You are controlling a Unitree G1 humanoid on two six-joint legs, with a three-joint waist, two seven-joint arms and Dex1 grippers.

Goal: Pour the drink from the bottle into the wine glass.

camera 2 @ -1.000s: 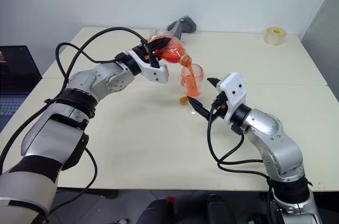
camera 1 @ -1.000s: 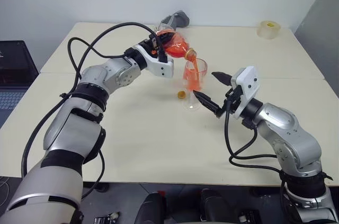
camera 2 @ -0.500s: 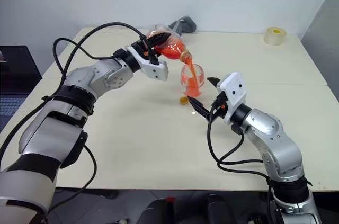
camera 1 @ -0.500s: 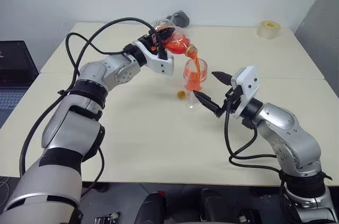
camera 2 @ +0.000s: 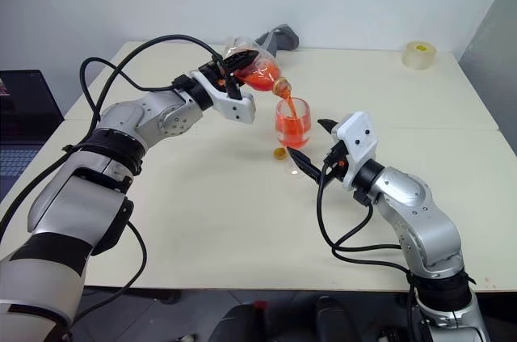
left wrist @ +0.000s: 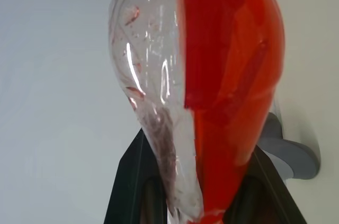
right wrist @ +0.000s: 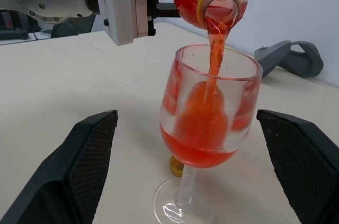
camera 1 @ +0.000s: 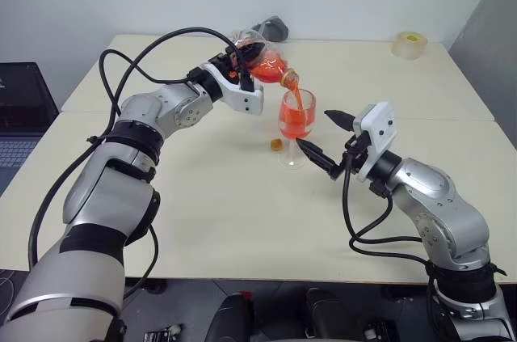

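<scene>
I should use my left gripper to release the bottle upright on bare table (camera 1: pixel 193 141), between the laptop and the yellow cap and closer to the cap. The bottle now hangs tilted over the wine glass.
The bottle (camera 1: pixel 263 66) hangs tilted, neck down, over the wine glass (camera 1: pixel 296 118), and my left gripper (camera 1: pixel 242 57) is shut on its base. A thin stream of the red-orange drink (right wrist: pixel 214 57) runs from the bottle's mouth into the bowl, which is about a third full. In the left wrist view the black fingers (left wrist: pixel 130 181) clamp the bottle (left wrist: pixel 159 75), with drink pooled along one side. My right gripper (camera 1: pixel 313 128) stands open just right of the glass's stem, its fingers (right wrist: pixel 90 166) on either side of the glass (right wrist: pixel 209 128) and apart from it.
A small yellow cap (camera 1: pixel 277 145) lies on the table (camera 1: pixel 202 221) beside the glass's foot. A grey curved gadget (camera 1: pixel 273 28) sits at the far edge behind the bottle, a tape roll (camera 1: pixel 410 44) at the far right corner. A laptop (camera 1: pixel 20 116) stands left of the table.
The pour goes on: the drink stands higher in the glass and lower in the bottle. The bottle's base has tipped up slightly. The right gripper has stayed put.
</scene>
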